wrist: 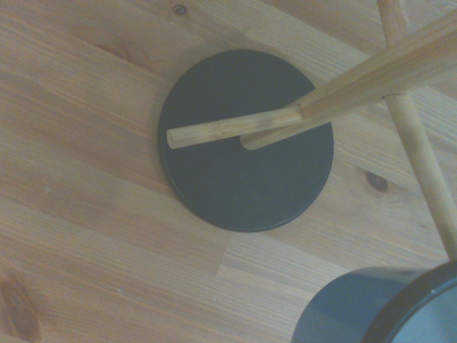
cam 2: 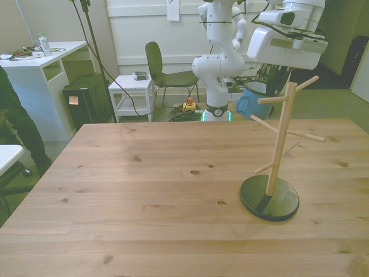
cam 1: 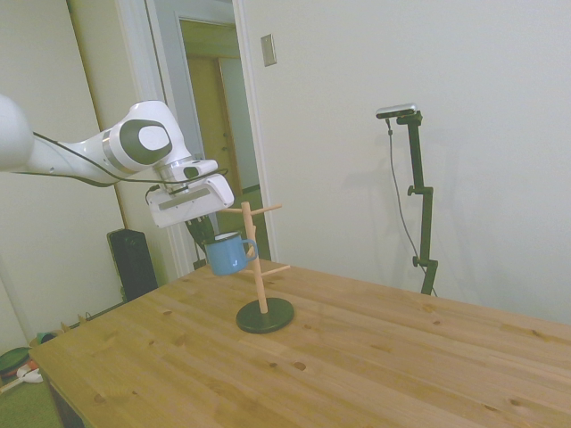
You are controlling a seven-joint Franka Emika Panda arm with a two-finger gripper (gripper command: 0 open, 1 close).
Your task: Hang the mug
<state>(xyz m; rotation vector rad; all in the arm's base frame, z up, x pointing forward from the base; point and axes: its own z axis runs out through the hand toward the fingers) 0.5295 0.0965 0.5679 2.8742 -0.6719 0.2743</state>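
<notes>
The blue mug, now tilted above the table's far edge, will be let go by my gripper on the mug tree (cam 1: 260,275) (wrist: 368,179), against the post at the height of its lower pegs.
The blue mug (cam 1: 226,255) hangs in the air above the table's far edge, tilted, its loop handle turned toward the post of the wooden mug tree (cam 1: 257,259). My gripper (cam 1: 204,231) is shut on the mug's rim from above. In the front view the mug (cam 2: 252,98) sits behind the tree's post (cam 2: 279,138), level with its upper pegs, under the gripper (cam 2: 275,74). Whether the handle touches a peg I cannot tell. The wrist view looks down on the tree's dark round base (wrist: 246,139) and pegs, with the mug's dark rim (wrist: 385,304) at the corner.
The tree stands on a dark round base (cam 2: 269,198) on the wooden table (cam 2: 144,190), toward the front view's right. A person in dark clothing (cam 2: 14,124) stands at the front view's left edge. A white desk, a chair and a small cart stand behind the table.
</notes>
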